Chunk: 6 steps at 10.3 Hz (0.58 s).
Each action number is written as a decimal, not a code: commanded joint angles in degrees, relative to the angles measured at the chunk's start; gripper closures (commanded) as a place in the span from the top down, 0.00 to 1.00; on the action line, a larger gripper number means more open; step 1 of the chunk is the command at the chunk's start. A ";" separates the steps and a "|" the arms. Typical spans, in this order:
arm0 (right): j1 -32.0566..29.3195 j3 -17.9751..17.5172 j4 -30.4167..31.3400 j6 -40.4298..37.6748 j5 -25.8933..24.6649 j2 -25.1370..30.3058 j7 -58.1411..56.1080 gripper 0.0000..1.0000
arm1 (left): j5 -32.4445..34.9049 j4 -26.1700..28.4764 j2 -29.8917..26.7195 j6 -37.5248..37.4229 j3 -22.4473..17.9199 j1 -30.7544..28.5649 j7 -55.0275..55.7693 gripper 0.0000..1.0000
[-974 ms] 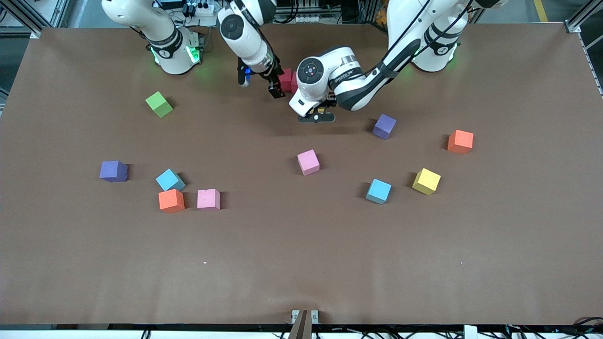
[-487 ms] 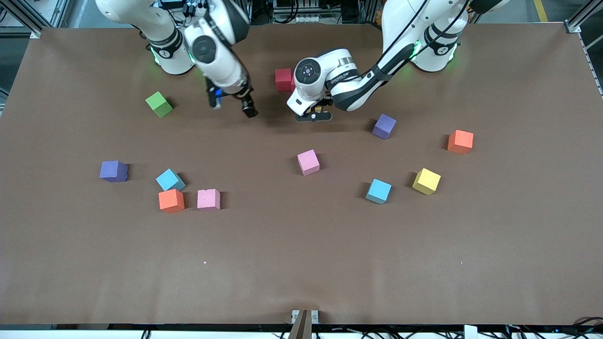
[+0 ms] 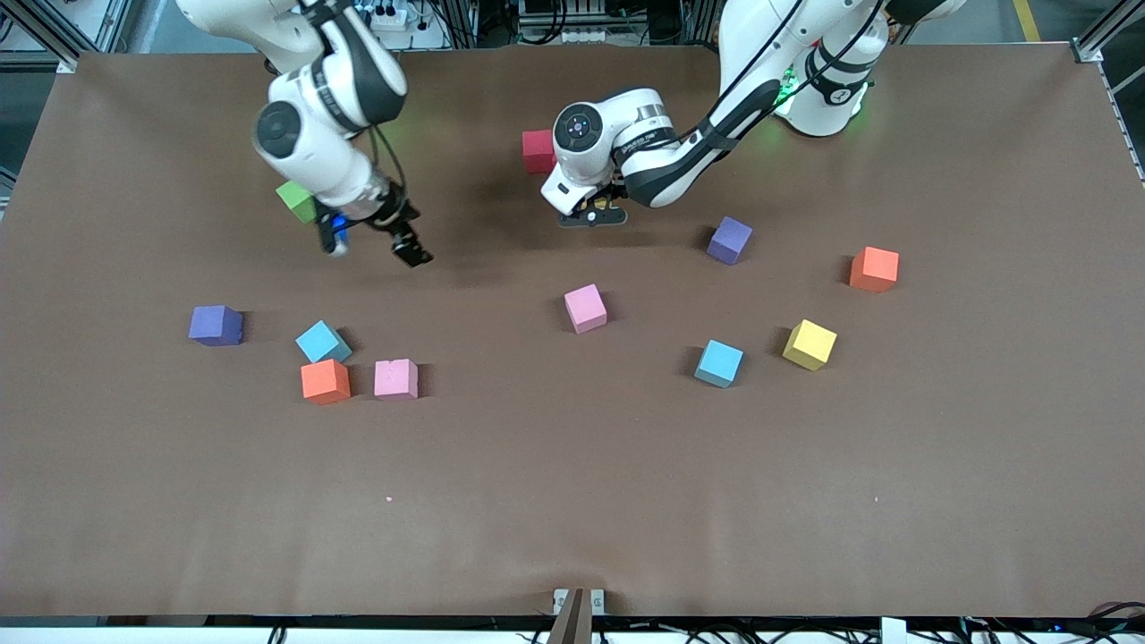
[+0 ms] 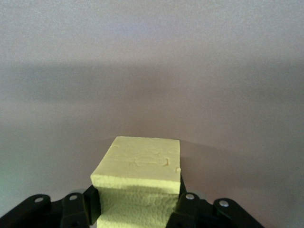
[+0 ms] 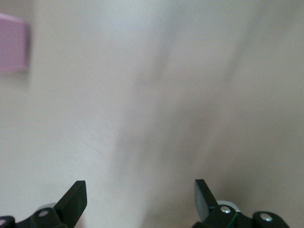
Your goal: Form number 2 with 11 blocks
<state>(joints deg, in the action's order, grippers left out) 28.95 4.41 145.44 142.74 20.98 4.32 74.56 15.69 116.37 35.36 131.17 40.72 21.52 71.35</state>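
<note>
The pink block [image 3: 396,380] beside the orange and light blue blocks is next for my right gripper, which should go to it and close on its sides.
My left gripper [image 3: 594,215] is shut on a yellow block [image 4: 140,178] and hangs low over the table beside a red block [image 3: 538,150]. My right gripper [image 3: 374,250] is open and holds nothing [image 5: 140,197]. It hangs over bare table next to the green cube [image 3: 295,199]. More blocks lie scattered: pink [image 3: 585,308], purple [image 3: 730,240], orange [image 3: 874,269], yellow [image 3: 809,344], light blue [image 3: 719,362]. Toward the right arm's end sit pink [image 3: 396,377], orange [image 3: 325,381], light blue [image 3: 322,341] and purple [image 3: 215,325]. No number 2 shows.
The brown table [image 3: 572,501] is bare along the strip nearest the front camera. The right arm partly covers the green cube. A pink block [image 5: 13,42] shows at the edge of the right wrist view.
My right gripper left the red block and swung toward the right arm's end, stopping near the green cube. My left gripper, still holding the yellow block, shifted slightly toward the red block.
</note>
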 commanded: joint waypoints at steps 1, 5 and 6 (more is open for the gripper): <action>-4.94 -0.89 -6.01 -4.37 -7.93 -2.63 -8.52 1.00 | 1.54 0.09 1.64 0.23 -0.64 1.51 1.69 0.37; -6.71 -0.89 -33.23 -29.84 -17.90 -14.05 -16.34 1.00 | 1.54 0.17 1.73 0.05 -0.64 1.95 2.21 0.39; -8.63 -0.89 -36.25 -31.02 -17.82 -15.73 -21.33 1.00 | 1.54 0.26 1.73 -0.04 -0.64 2.03 2.21 0.41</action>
<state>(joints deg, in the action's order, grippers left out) 23.38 4.34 117.75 115.74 4.31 -5.18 59.16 15.70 116.38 35.38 131.00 40.55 22.51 71.83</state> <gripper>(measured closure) 0.000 0.449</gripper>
